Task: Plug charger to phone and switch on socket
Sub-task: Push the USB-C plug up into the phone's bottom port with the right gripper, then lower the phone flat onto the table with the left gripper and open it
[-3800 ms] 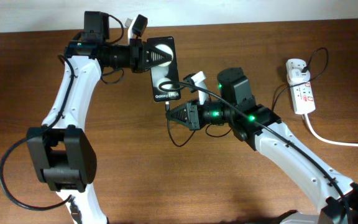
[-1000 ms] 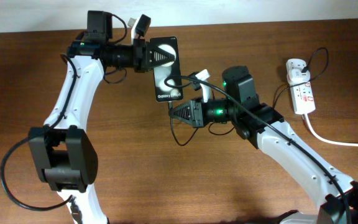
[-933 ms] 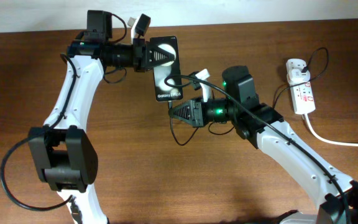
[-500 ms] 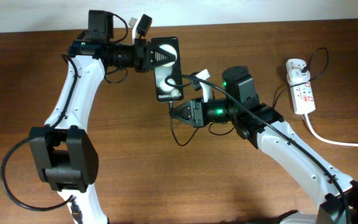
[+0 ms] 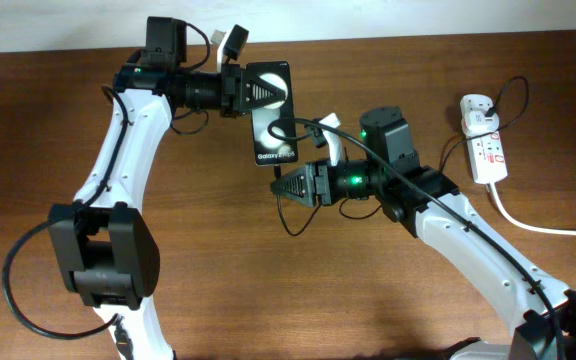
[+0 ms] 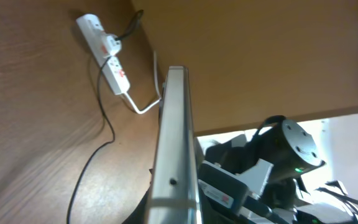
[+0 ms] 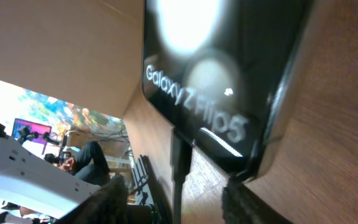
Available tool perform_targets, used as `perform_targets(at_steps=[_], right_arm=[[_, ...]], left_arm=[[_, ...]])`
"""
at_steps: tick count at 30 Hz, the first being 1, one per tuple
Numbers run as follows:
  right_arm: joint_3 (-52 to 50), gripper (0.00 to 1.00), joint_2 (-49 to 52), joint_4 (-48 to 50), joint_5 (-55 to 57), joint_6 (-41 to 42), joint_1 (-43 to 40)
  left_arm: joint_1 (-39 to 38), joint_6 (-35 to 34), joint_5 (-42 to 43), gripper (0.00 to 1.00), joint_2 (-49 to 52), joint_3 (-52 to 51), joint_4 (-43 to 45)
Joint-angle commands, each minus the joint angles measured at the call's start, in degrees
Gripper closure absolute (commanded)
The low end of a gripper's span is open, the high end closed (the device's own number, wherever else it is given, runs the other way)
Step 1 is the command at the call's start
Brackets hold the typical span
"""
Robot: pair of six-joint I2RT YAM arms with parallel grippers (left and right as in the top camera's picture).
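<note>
My left gripper is holding the black phone above the table. It will let go of the phone on the bare table (image 5: 260, 179) beside the fingertips of my right gripper.
My left gripper (image 5: 251, 92) is shut on the top end of the black phone (image 5: 274, 125) and holds it above the table, its white lettering (image 7: 194, 112) toward the right arm. The charger's thin black cable (image 5: 368, 155) runs from the white adapter (image 5: 476, 108) on the socket (image 5: 488, 150) under the right arm to the phone's lower edge. In the right wrist view its plug tip (image 7: 179, 152) sits in that edge. Just below the phone, my right gripper (image 7: 182, 200) stands open, its fingers (image 7: 114, 199) either side of the cable without touching it.
The white socket lies at the table's right side with a thick white cord (image 5: 538, 226) trailing off to the right edge. The socket (image 6: 107, 53) shows in the left wrist view too. Bare brown table (image 5: 268, 290) surrounds both arms.
The right gripper has opened and let go of the plug, which stays at the phone's lower edge. The left arm has shifted the phone slightly right.
</note>
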Motion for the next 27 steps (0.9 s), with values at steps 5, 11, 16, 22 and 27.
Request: perform_targets(at_steps=[5, 11, 16, 22, 27], right_arm=[[0.74, 0.31, -0.28, -2.25, -0.85, -2.82, -0.35], [0.74, 0.27, -0.28, -3.1, 0.81, -2.8, -0.35], [0.74, 0.22, -0.28, -3.32, 1.68, -2.8, -0.35], [0.74, 0.21, -0.28, -3.32, 1.68, -2.8, -0.35], [0.74, 0.21, -0.28, -3.32, 1.68, -2.8, -0.35]], left_arm=[[-0.24, 0.83, -15.23, 1.0, -0.24, 0.46, -4.87], [-0.68, 4.61, -23.69, 1.0, -0.22, -1.33, -9.46], [-0.76, 4.61, -26.93, 1.0, -0.22, -5.44, -8.81], [-0.76, 4.61, -26.97, 1.0, -0.11, -10.16, -5.33], [-0.76, 4.59, -26.95, 1.0, 2.1, -10.67, -5.05]])
